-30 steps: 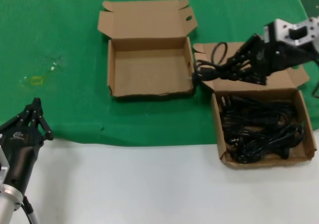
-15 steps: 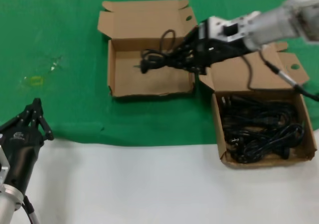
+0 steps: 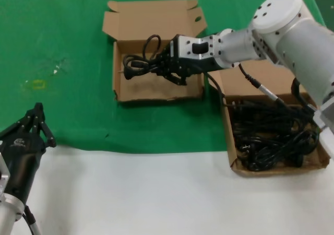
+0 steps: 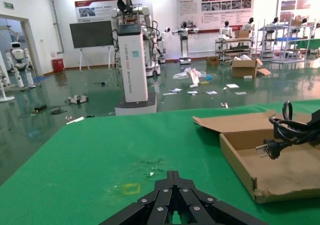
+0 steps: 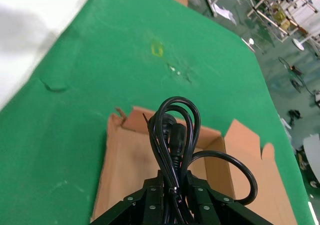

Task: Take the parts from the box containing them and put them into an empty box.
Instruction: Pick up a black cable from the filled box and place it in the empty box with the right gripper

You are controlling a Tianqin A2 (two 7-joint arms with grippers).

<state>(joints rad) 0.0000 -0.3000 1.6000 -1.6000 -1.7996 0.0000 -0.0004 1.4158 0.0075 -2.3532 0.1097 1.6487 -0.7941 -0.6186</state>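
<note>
I need to release the black power cord from my right gripper on the empty box's bare bottom, close to its near side (image 3: pixel 160 82) (image 5: pixel 132 187).
My right gripper (image 3: pixel 166 63) is shut on a bundled black power cord (image 3: pixel 146 62) and holds it above the empty box (image 3: pixel 156 91), whose floor is bare cardboard. In the right wrist view the cord (image 5: pixel 175 135) loops out from between the right gripper (image 5: pixel 175 185) over that box (image 5: pixel 125 160). The box containing the parts (image 3: pixel 232 151) sits at the right with a heap of black cords (image 3: pixel 274 136) in it. My left gripper (image 3: pixel 37 121) rests shut at the near left, over the edge of the green cloth. The left wrist view shows the left gripper (image 4: pixel 173 177), the empty box (image 4: pixel 250 170) and the hanging cord (image 4: pixel 282 132).
A green cloth (image 3: pixel 62 36) covers the far part of the table, with a white surface (image 3: pixel 156 193) nearer me. Both box lids stand open at the back. A small yellow mark (image 3: pixel 37 83) lies on the cloth at the left.
My right arm has carried the cord leftward from above the full box's lid to over the middle of the empty box. The left arm has not moved.
</note>
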